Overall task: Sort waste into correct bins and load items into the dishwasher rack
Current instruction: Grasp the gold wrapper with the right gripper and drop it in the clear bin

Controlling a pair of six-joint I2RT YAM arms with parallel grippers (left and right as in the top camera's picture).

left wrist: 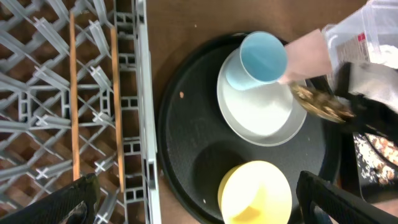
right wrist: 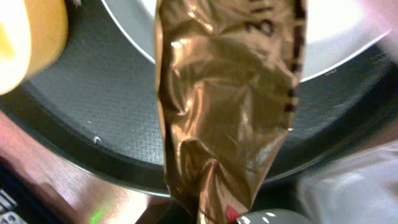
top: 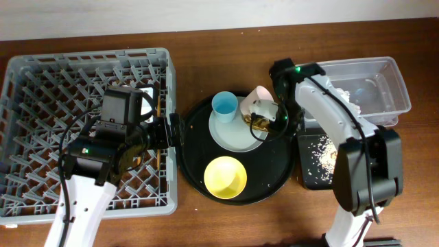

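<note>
The robot's left gripper should next move to the light-blue cup on the plate and grab the light-blue cup's rim (top: 236,105) (left wrist: 284,67), on the side toward the pink cup.
My right gripper (top: 266,116) is shut on the crinkled gold-brown wrapper (right wrist: 230,106) and holds it over the pale plate (top: 233,135), beside the tipped pink cup (top: 256,99). The light-blue cup (top: 224,105) stands on the plate. The yellow bowl (top: 226,176) sits on the round tray's near side. My left gripper (left wrist: 199,205) is open and empty at the grey rack's (top: 41,68) right edge. Two chopsticks (left wrist: 73,93) lie in the rack. The white napkin (top: 346,92) is in the clear tub (top: 394,82). Food scraps (top: 322,152) lie in the black rectangular tray (top: 309,177).
The large round black tray (top: 195,137) lies between the rack and the bins. The left arm's body hangs over the rack's right half. The right arm reaches across the black rectangular tray and the tub's left end.
</note>
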